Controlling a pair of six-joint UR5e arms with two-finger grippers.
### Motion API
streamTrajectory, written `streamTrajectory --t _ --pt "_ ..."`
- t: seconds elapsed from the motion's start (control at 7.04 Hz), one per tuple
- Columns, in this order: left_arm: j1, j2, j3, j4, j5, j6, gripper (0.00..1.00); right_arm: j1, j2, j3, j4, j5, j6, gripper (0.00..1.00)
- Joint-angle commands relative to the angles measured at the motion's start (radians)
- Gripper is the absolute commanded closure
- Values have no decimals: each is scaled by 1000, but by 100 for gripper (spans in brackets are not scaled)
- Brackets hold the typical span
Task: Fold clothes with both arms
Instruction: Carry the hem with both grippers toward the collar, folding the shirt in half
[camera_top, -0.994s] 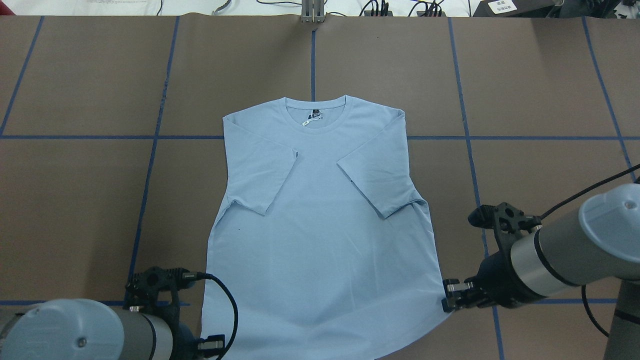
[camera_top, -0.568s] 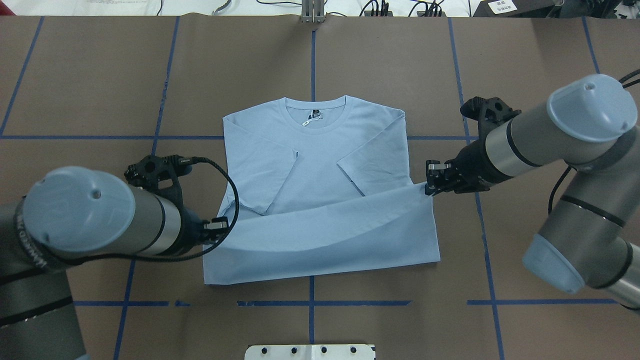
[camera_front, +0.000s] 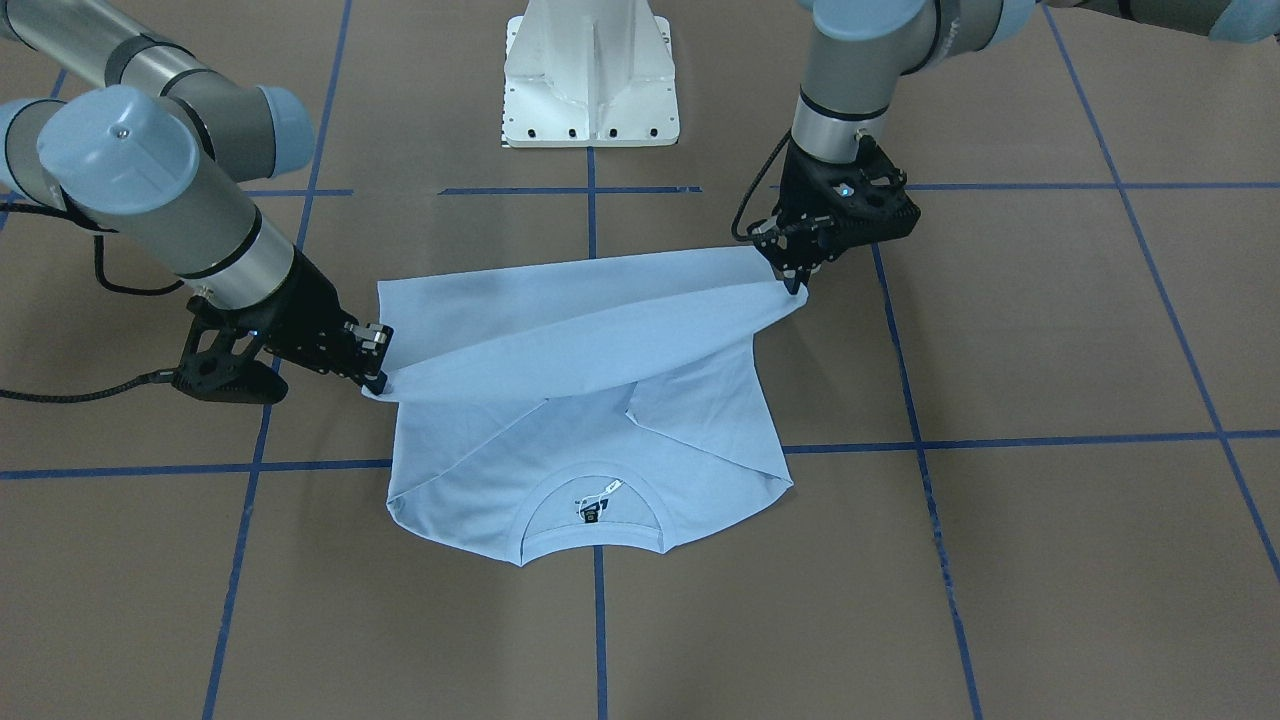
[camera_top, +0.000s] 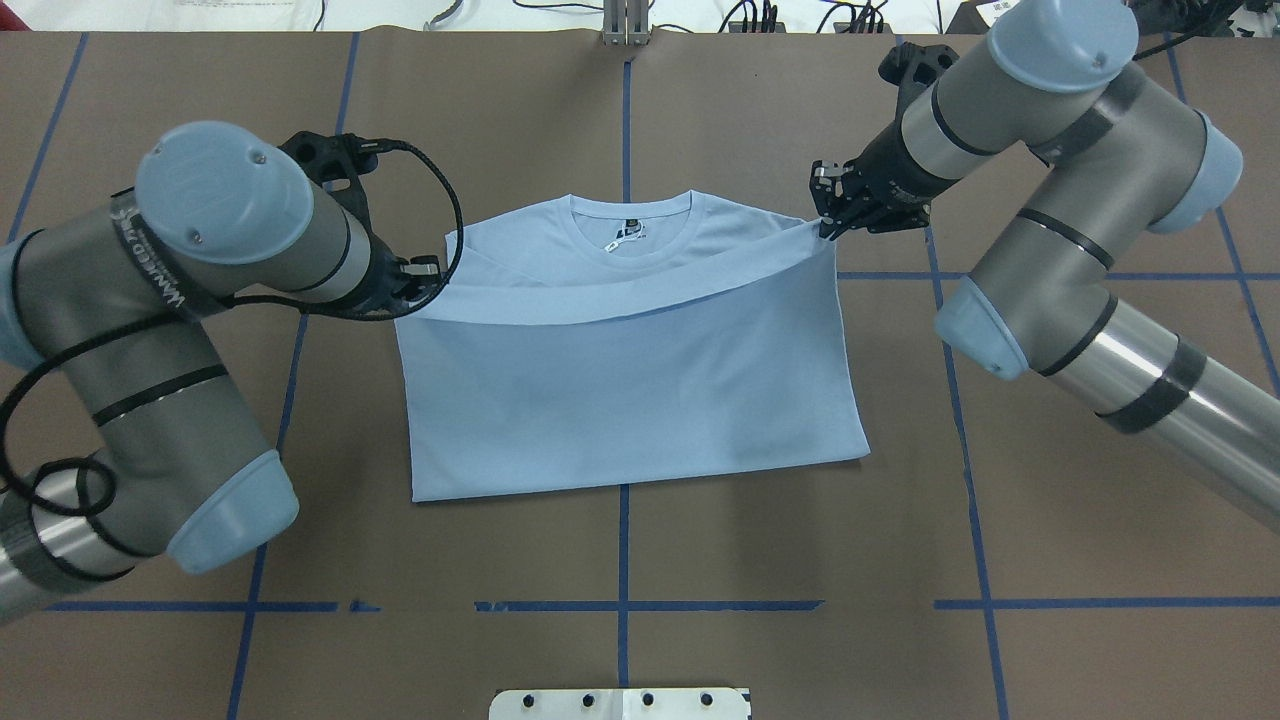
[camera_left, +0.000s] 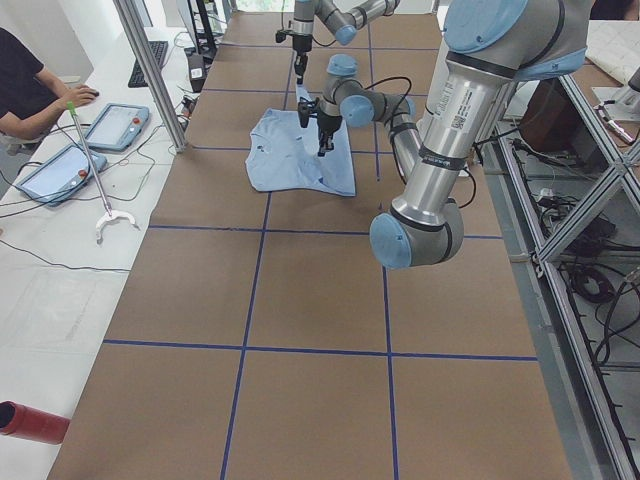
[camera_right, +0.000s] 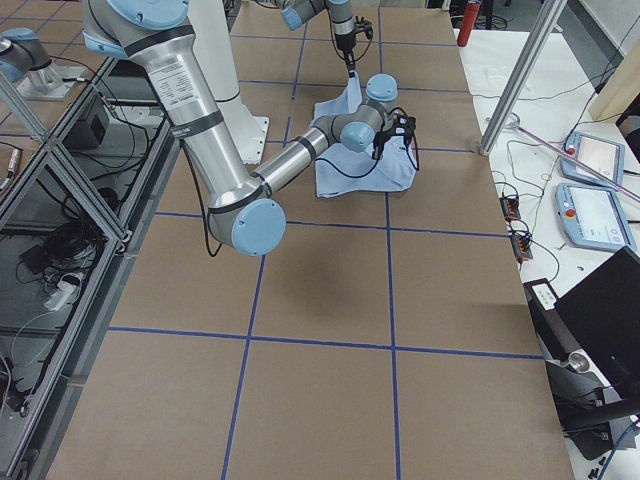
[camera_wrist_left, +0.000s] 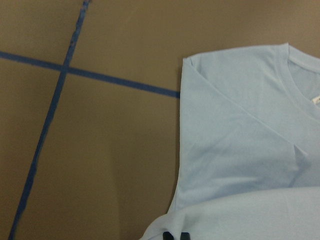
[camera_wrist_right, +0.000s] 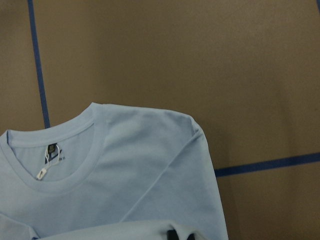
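Observation:
I will release the hem's corner from my left gripper by the T-shirt's folded shoulder corner (camera_front: 804, 485) (camera_wrist_left: 178, 59) on that gripper's side.
The light blue T-shirt (camera_top: 630, 400) lies on the brown table, collar (camera_top: 630, 262) at the far side with its neck label (camera_top: 625, 237) showing. Its bottom hem is lifted and drawn over the body, hanging in a sagging band just short of the collar. My left gripper (camera_top: 430, 275) is shut on the hem's left corner beside the left shoulder. My right gripper (camera_top: 828, 215) is shut on the other corner at the right shoulder. In the front-facing view the T-shirt (camera_front: 560, 320) spans between the left gripper (camera_front: 795, 275) and the right gripper (camera_front: 375, 375). The chest is only partly hidden.
Blue tape lines (camera_top: 620, 605) divide the brown table into a grid. The white pedestal base (camera_front: 590, 80) stands at the robot's side. A person (camera_left: 30, 90) sits at a side table with tablets (camera_left: 115, 125). Cables (camera_top: 760, 15) run along the far edge.
Both grippers have carried the hem from the table's near edge up over the shirt to the shoulders. The folded-over layer now covers only part of the folded-in sleeves.

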Motion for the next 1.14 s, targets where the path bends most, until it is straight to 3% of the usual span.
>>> streamTrajectory --t 0.0,0.43,0.71,0.99 --pt "-54 -30 205 -192 1 21 100 32 95 -140 0 -1 -9 100" --pt "-73 -118 331 -236 3 20 100 37 147 -240 2 -8 -16 100" --pt "-82 -139 463 -354 6 21 100 35 158 -290 3 -14 -25 100" --pt "-88 -141 471 -359 7 23 100 32 159 -307 3 -21 -34 100"
